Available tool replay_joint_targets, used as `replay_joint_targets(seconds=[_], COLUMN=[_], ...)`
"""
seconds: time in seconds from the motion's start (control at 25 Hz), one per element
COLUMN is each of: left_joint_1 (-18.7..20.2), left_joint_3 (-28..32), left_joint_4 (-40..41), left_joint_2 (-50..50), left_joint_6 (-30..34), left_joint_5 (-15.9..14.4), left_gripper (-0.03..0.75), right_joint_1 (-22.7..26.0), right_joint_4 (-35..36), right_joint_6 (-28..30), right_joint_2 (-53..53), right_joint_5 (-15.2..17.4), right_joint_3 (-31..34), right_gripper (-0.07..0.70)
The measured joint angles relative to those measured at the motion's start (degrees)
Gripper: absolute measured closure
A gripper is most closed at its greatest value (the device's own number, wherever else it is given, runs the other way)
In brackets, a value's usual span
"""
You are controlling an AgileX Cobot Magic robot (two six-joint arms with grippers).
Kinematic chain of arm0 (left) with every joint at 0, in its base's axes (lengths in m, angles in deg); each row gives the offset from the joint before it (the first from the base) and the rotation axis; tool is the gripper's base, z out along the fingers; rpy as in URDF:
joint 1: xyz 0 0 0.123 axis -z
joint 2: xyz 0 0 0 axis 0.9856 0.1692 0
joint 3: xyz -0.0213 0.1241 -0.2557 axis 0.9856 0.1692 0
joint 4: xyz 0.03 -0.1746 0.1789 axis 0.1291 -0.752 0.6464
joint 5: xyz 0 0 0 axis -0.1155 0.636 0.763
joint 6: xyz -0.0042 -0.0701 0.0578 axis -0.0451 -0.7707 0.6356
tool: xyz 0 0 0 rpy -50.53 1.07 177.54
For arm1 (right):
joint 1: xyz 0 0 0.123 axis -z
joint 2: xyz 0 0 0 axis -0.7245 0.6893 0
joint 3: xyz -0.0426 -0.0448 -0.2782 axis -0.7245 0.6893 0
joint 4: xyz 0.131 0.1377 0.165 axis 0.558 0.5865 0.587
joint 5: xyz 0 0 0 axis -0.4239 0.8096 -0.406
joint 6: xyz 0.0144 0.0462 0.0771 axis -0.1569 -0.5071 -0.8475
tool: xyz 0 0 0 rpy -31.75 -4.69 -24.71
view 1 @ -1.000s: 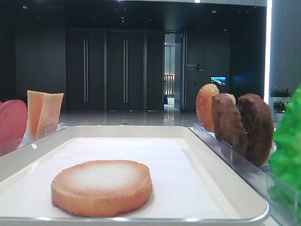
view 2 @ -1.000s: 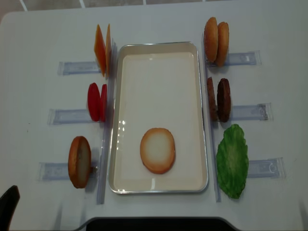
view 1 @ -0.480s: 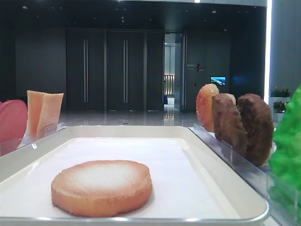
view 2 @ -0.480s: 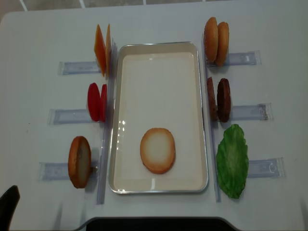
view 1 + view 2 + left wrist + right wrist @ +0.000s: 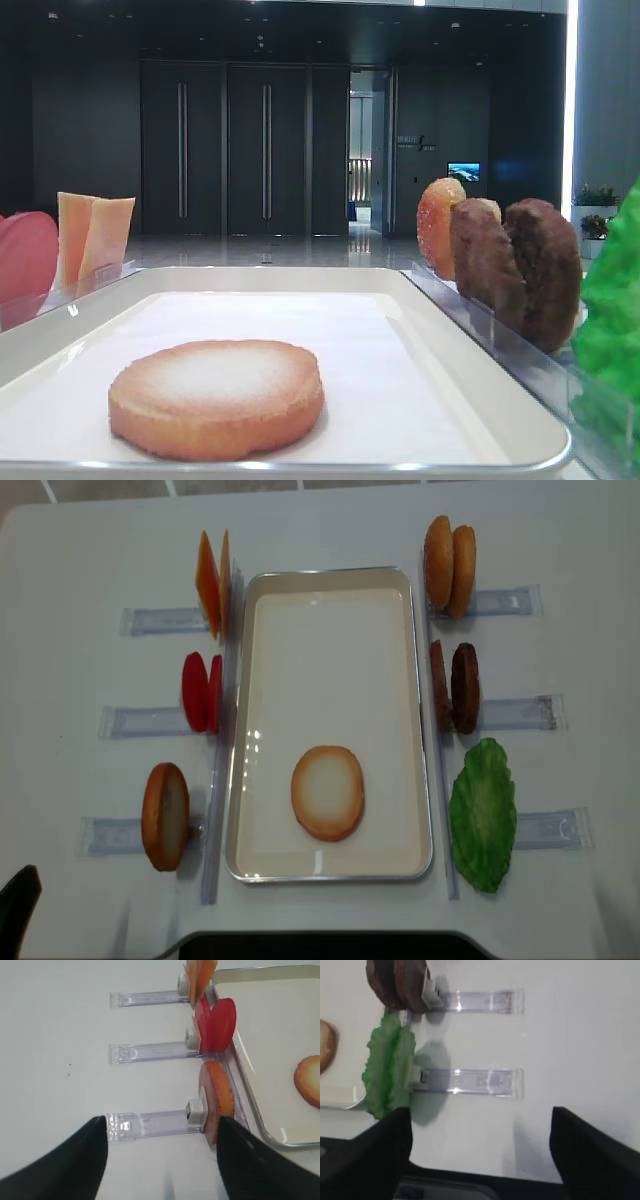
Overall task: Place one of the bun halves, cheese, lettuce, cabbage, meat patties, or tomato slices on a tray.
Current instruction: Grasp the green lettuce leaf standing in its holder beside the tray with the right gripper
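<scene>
The lettuce beside the meat patties is next for my right gripper, which should go there and close on the top of the leaf (image 5: 472, 802) (image 5: 380, 1066) nearest the white tray.
A flat bun half (image 5: 327, 792) (image 5: 215, 395) lies on the near part of the white tray (image 5: 330, 575). Another bun half (image 5: 165, 816) (image 5: 218, 1100) stands on edge in the left rack. Cheese (image 5: 211, 582) and tomato slices (image 5: 201, 691) stand further along the left side. On the right stand two bun halves (image 5: 449, 564), meat patties (image 5: 454, 686) and lettuce (image 5: 483, 813) (image 5: 389, 1074); no separate cabbage shows. My left gripper (image 5: 162, 1160) hangs open over bare table beside the left bun. My right gripper (image 5: 480, 1145) is open and empty, right of the lettuce.
Clear plastic racks (image 5: 140, 720) (image 5: 520, 713) stick out sideways from both long sides of the tray. A dark edge (image 5: 320, 946) runs along the table's near side. Dark doors fill the background in the high view.
</scene>
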Motion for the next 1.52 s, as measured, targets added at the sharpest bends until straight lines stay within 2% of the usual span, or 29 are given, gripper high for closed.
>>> replay_joint_targets(seconds=[0.44, 0.6, 0.84, 1.04, 1.32, 1.52], left_joint_1=[0.0, 0.0, 0.0, 0.0, 0.0, 0.0], left_joint_3=[0.0, 0.0, 0.0, 0.0, 0.0, 0.0], left_joint_4=[0.0, 0.0, 0.0, 0.0, 0.0, 0.0], left_joint_2=[0.0, 0.0, 0.0, 0.0, 0.0, 0.0], left_joint_6=[0.0, 0.0, 0.0, 0.0, 0.0, 0.0], left_joint_5=[0.0, 0.0, 0.0, 0.0, 0.0, 0.0], left_gripper=[0.199, 0.199, 0.199, 0.199, 0.199, 0.199], right_joint_1=[0.0, 0.0, -0.9, -9.1, -24.4, -29.5], right_joint_4=[3.3, 3.3, 4.3, 4.7, -2.4, -5.9], right_joint_6=[-2.1, -2.3, -4.8, -10.9, -25.2, -30.9], right_joint_2=[30.1, 34.3, 34.6, 34.6, 35.9, 40.7], right_joint_5=[0.7, 0.7, 0.9, 0.9, 0.9, -0.7], right_joint_3=[-14.2, -15.4, -15.5, -15.5, -15.5, -15.5], right_gripper=[0.094, 0.094, 0.094, 0.094, 0.094, 0.094])
